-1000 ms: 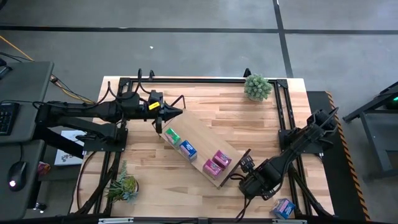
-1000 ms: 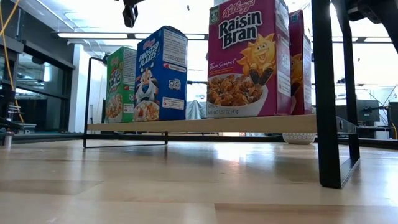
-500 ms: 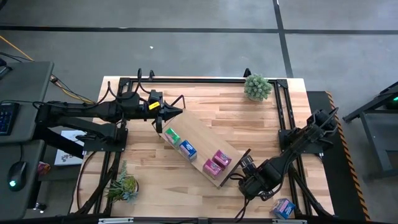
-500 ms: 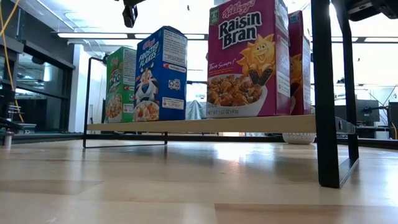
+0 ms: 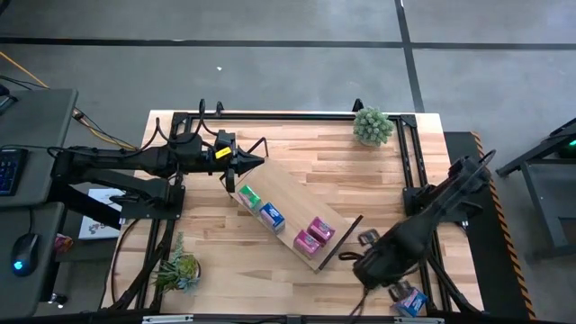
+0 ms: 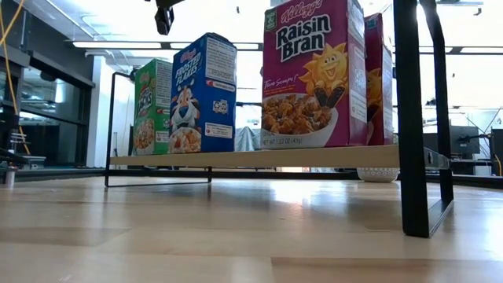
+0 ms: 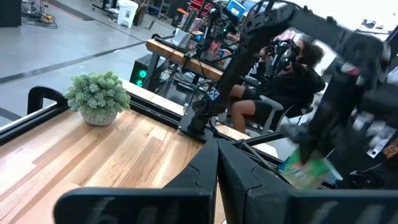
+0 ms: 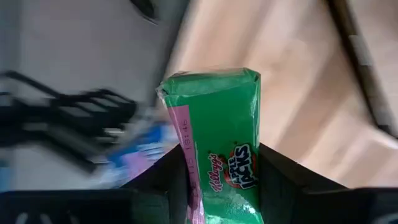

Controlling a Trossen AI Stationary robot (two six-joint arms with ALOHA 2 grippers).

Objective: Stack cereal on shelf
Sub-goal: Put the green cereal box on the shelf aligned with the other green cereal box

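The green cereal box, now held by the shelf's near end, will be put down by my right gripper on the shelf [image 5: 267, 190] next to the other green box.
The shelf [image 5: 290, 219], a light-wood board on black wire ends, lies slantwise on the table. On it stand a green cereal box [image 6: 153, 106], a blue one [image 6: 203, 90] and two pink ones [image 6: 314, 75]. My right gripper [image 5: 366, 241] is by the shelf's near-right end, shut on another green cereal box [image 8: 217, 143]; the arm hides that box in the high view. A further blue box [image 5: 411, 301] lies near the table's near right corner. My left gripper [image 5: 255, 163] is shut above the shelf's far-left end; I see no touch. My right gripper pinches the green box between its two fingers [image 8: 281, 183], one on each face beside the narrow side panel [image 8: 245, 177] that is turned to the wrist camera. The box's free end sticks out past the fingertips. The box is clear of the table.
A small potted plant [image 5: 373, 126] stands at the far right of the table and another [image 5: 178, 268] at the near left. Black frame rails [image 5: 288, 115] run along the table's edges. A seated person [image 7: 292, 74] shows beyond the table's right side.
My right gripper has shut on the green cereal box. It has then risen and shifted a little toward the table's right edge, and its dark body has gone out of the top of the low view.
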